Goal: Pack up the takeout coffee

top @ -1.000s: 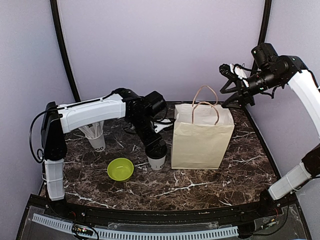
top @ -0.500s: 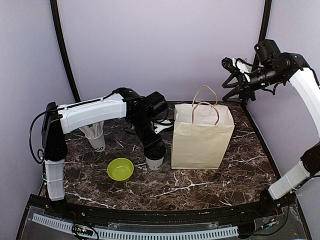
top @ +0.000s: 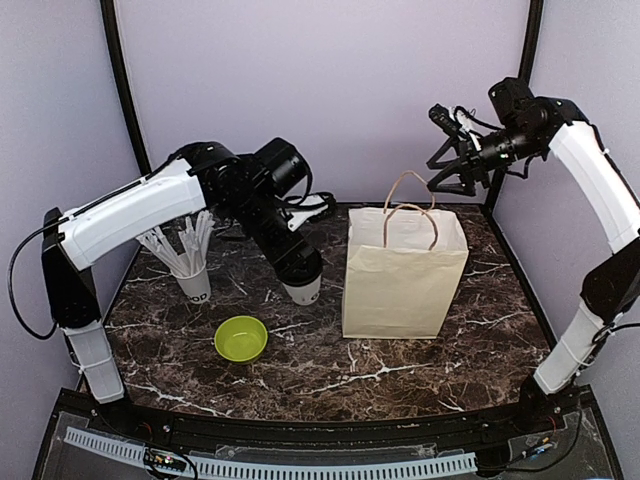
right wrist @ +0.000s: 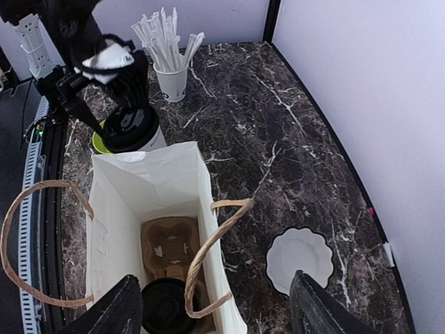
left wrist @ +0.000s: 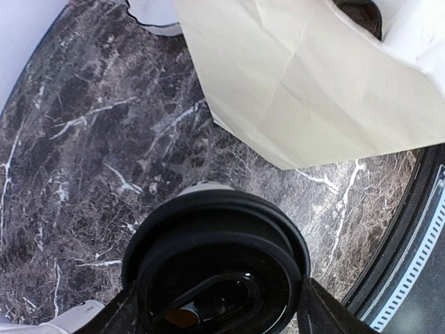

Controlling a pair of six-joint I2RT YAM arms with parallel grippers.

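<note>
Next, my right gripper closes on the paper bag's back edge (top: 419, 208) (right wrist: 224, 273), between the ends of the back rope handle, to steady the paper bag.
My left gripper (top: 298, 272) is shut on a white coffee cup (top: 304, 292) with a black lid (left wrist: 222, 275) and holds it in the air, left of the paper bag (top: 404, 275). The held cup also shows in the right wrist view (right wrist: 132, 127), just outside the bag's far wall. The second cup, its black lid (right wrist: 165, 307) showing, sits inside the bag in a brown cardboard carrier (right wrist: 167, 245). My right gripper (top: 447, 152) is open and empty, high above the bag's back right corner; in its own view (right wrist: 215, 313) it looks down into the open bag (right wrist: 149, 184).
A white cup full of straws (top: 190, 265) stands at the left, with a lime-green bowl (top: 240, 338) in front of it. A white scalloped dish (right wrist: 300, 257) lies on the marble behind the bag. The bag's rope handles (top: 410, 205) stand up.
My left arm has lifted the cup off the table and raised it up and back. My right gripper has shifted left, closer to above the bag.
</note>
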